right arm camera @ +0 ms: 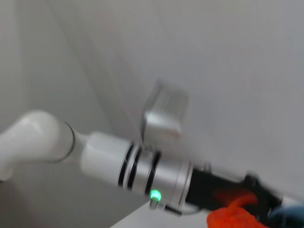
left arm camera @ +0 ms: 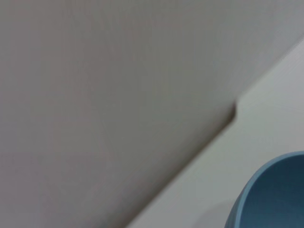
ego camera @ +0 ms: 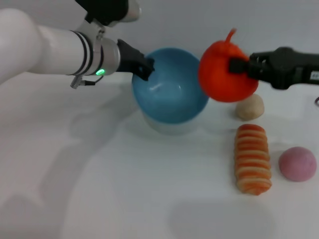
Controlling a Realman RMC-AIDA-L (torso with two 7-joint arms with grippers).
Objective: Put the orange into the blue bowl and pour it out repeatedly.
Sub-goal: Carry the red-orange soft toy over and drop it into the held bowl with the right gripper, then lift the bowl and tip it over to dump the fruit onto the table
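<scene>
Next, I release the orange from my right gripper inside the blue bowl (ego camera: 186,121), near its near rim.
The blue bowl (ego camera: 171,85) is held off the table, tilted with its opening toward me. My left gripper (ego camera: 145,66) is shut on its left rim. The bright red-orange toy orange (ego camera: 225,72), stem up, is in the air at the bowl's right edge. My right gripper (ego camera: 238,65) is shut on its right side. The bowl's rim also shows in the left wrist view (left arm camera: 270,199). In the right wrist view a bit of the toy orange (right arm camera: 232,217) shows in front of the left arm (right arm camera: 142,166).
On the white table lie a small beige bun (ego camera: 250,106), an orange-striped bread loaf (ego camera: 252,158) and a smooth pink ball (ego camera: 297,164), all right of centre. A pale round base (ego camera: 167,124) shows under the bowl.
</scene>
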